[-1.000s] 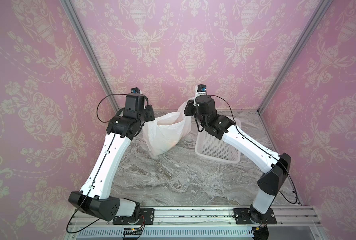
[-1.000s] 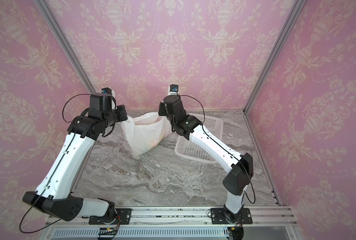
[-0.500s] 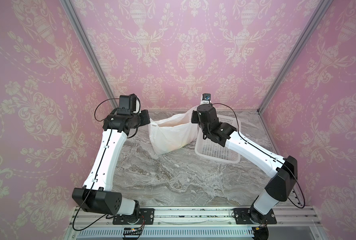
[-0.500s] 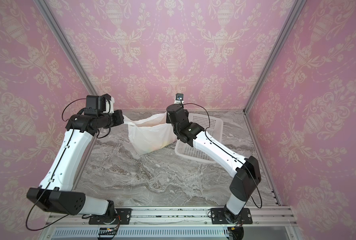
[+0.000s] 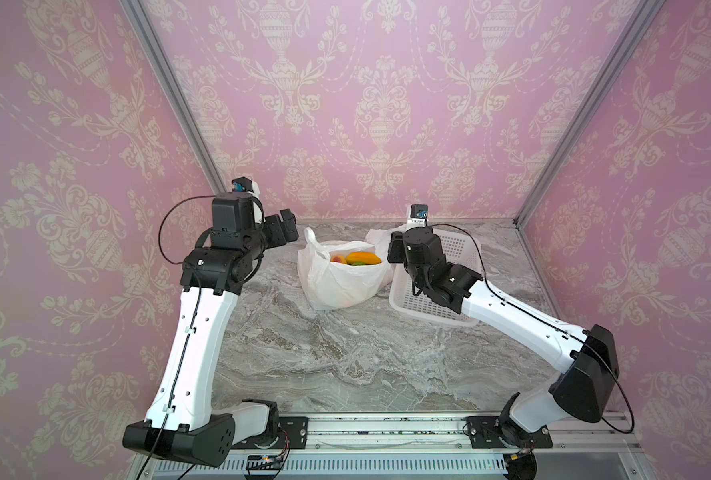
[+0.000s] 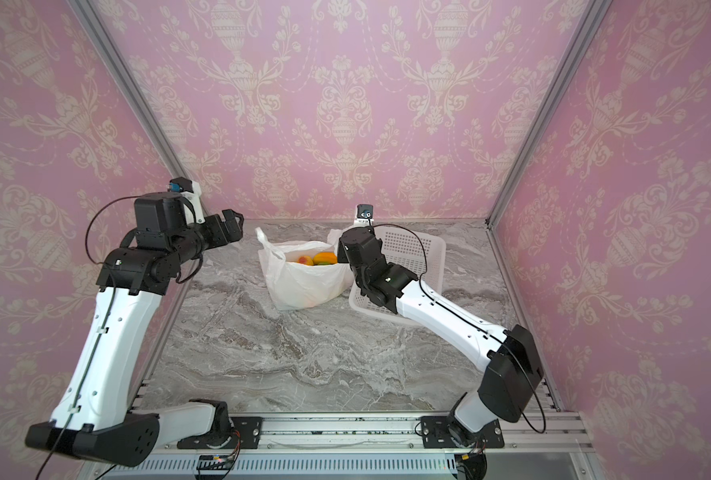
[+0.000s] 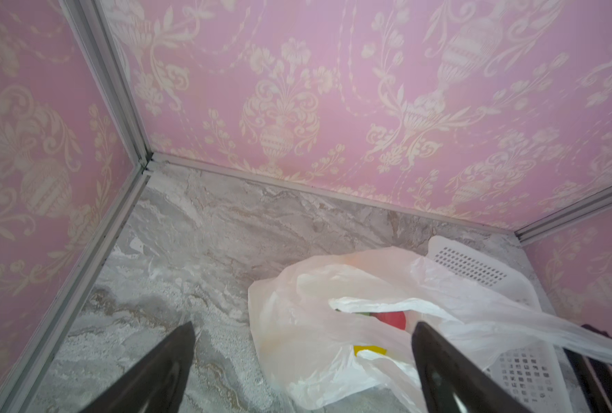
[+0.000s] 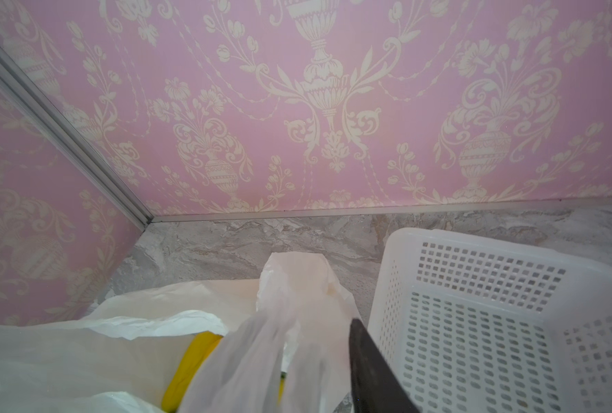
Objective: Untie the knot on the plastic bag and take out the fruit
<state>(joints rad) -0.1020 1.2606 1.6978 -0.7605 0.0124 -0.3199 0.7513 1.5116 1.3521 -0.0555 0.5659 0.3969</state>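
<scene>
The robot's left gripper should next move to the far-side rim (image 5: 342, 243) (image 7: 350, 259) of the white plastic bag, behind the fruit, and close there.
The white plastic bag (image 5: 337, 282) sits on the marble table with its mouth gaping; it also shows in the second top view (image 6: 303, 282). Orange, green and pink fruit (image 5: 355, 258) shows inside. The knot is out of view; the two handle loops stand apart. My left gripper (image 5: 286, 227) hangs open left of the bag, empty and clear of it. The left wrist view has its fingers wide apart (image 7: 301, 329) above the bag (image 7: 297, 343). My right gripper (image 5: 393, 252) is at the bag's right rim. In the right wrist view its jaws (image 8: 302, 329) stand apart, with a handle loop (image 8: 290, 286) draped across them.
A white perforated basket (image 5: 464, 249) stands right of the bag, against my right arm, and shows in the right wrist view (image 8: 476, 250). Pink patterned walls close in the back and both sides. Bare marble lies in front of the bag.
My left gripper has opened and let go of its handle; my right still holds the other. The bag, stretched and lifted between them before, has dropped onto the table with its mouth open.
</scene>
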